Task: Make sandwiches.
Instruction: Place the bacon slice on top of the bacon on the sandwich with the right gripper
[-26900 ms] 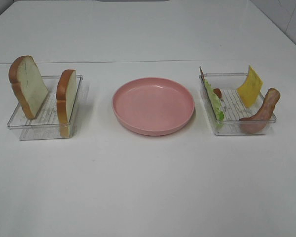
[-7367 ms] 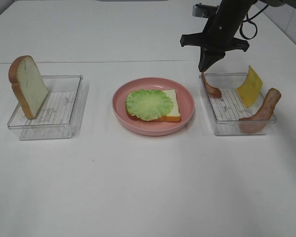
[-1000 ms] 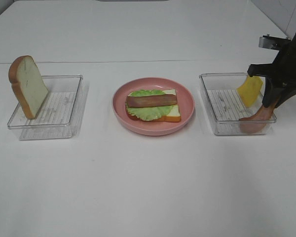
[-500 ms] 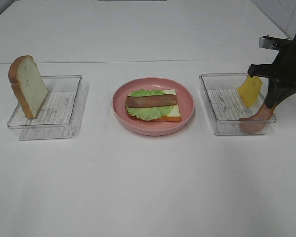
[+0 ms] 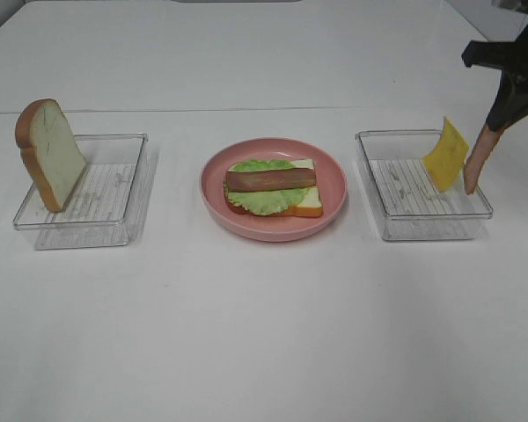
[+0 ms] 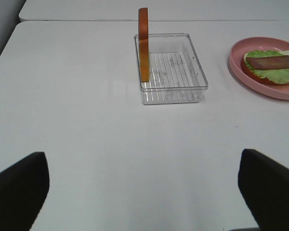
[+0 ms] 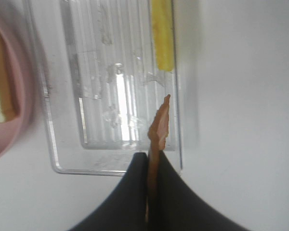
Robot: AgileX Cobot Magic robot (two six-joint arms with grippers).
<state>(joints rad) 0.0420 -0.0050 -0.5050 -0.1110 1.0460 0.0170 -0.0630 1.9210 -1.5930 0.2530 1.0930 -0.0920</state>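
Note:
I will use my right gripper to set its bacon strip down and let go of it on top of the bacon lying over the green lettuce [image 5: 282,182].
The partly built sandwich [image 5: 273,186] lies on the round pink plate [image 5: 334,198]: one bread slice, green lettuce and one bacon strip on top. It also shows in the left wrist view [image 6: 272,67]. My right gripper [image 5: 498,118] is shut on a second bacon strip [image 5: 475,163], which hangs above the right edge of the right clear tray [image 5: 396,230]. The right wrist view shows the pinched strip [image 7: 159,125] over that tray [image 7: 67,166]. A yellow cheese square [image 5: 446,156] leans in the tray. A second bread slice [image 5: 48,154] stands in the left tray [image 5: 114,230]. My left gripper [image 6: 144,166] is open and empty, well back from that tray.
The white table runs wide on all sides. In the left wrist view the bread slice [image 6: 143,45] shows edge-on along the tray's [image 6: 183,91] left side. The cheese [image 7: 162,36] sits at the right tray's far end in the right wrist view.
My right gripper has risen and lifted the bacon strip out of the right tray; the strip now hangs free. The plate, cheese and left bread have not moved.

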